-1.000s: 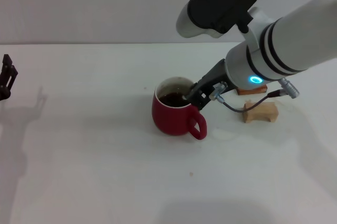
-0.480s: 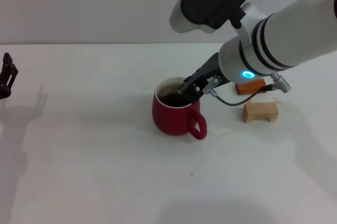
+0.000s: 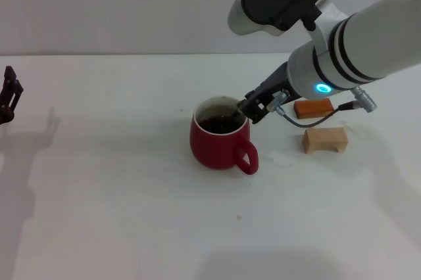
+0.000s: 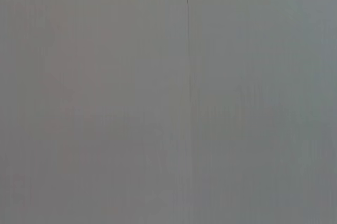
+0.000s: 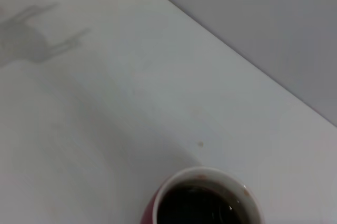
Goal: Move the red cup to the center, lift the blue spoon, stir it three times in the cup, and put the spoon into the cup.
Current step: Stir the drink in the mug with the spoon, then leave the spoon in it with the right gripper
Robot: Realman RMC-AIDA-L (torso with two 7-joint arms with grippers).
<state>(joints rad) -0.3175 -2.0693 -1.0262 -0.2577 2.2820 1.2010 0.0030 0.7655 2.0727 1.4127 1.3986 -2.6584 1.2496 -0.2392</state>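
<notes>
I need to let go of the blue spoon with my right gripper in the red cup, against the cup's rim (image 3: 240, 123) above the cup's handle.
The red cup (image 3: 220, 145) stands mid-table with dark liquid inside and its handle toward me. It also shows in the right wrist view (image 5: 202, 200). My right gripper (image 3: 252, 109) hangs at the cup's right rim, its dark fingers close together. A slim piece that I take for the blue spoon (image 3: 238, 117) slants from the fingers down into the liquid. Most of it is hidden. My left gripper (image 3: 8, 93) is parked at the far left edge. The left wrist view shows only a grey wall.
An orange-brown flat block (image 3: 313, 107) and a light wooden block (image 3: 324, 140) lie to the right of the cup, under my right arm. A faint wet ring (image 3: 284, 158) marks the table beside the cup's handle.
My right gripper shifted only slightly at the cup's right rim. The cup and the blocks have stayed in place. The left arm has not moved.
</notes>
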